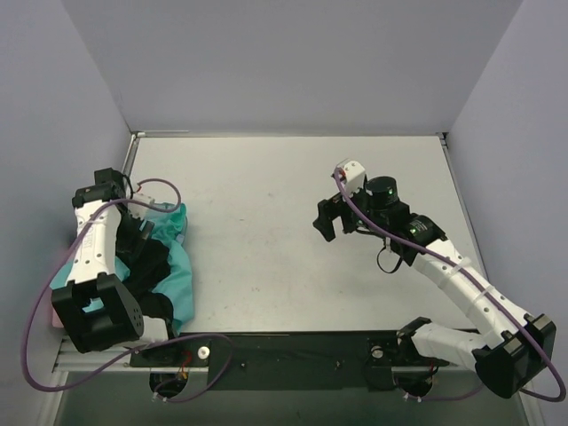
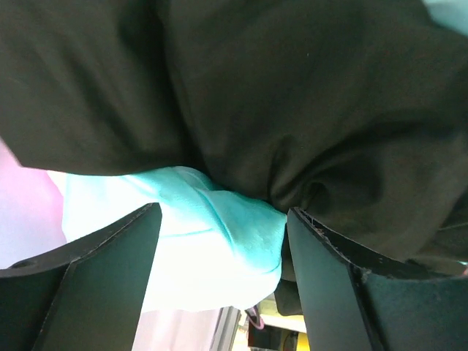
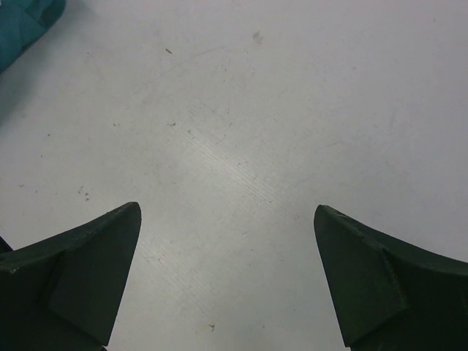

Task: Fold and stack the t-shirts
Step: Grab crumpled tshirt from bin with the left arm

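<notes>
My right gripper is to close on the loose lower part (image 1: 153, 270) of the black t-shirt, once my left gripper lifts it from the heap.
A heap of t-shirts lies at the table's left edge. A teal t-shirt (image 1: 180, 277) spreads toward the front, with a black t-shirt (image 2: 292, 95) bunched over it. My left gripper (image 2: 223, 212) is down in this heap and stands open. A fold of the teal t-shirt (image 2: 234, 227) lies between its fingers, and the black cloth hangs just above. Pale pink cloth (image 2: 18, 197) shows at the left. In the top view the left gripper is lost among the black cloth. My right gripper (image 1: 331, 218) hovers open over bare table (image 3: 234, 110), right of centre, with nothing between its fingers (image 3: 88, 278).
Grey walls close the table (image 1: 293, 177) on three sides. A dark rail (image 1: 293, 351) with the arm bases runs along the near edge. A corner of teal cloth (image 3: 22, 22) shows at the top left of the right wrist view.
</notes>
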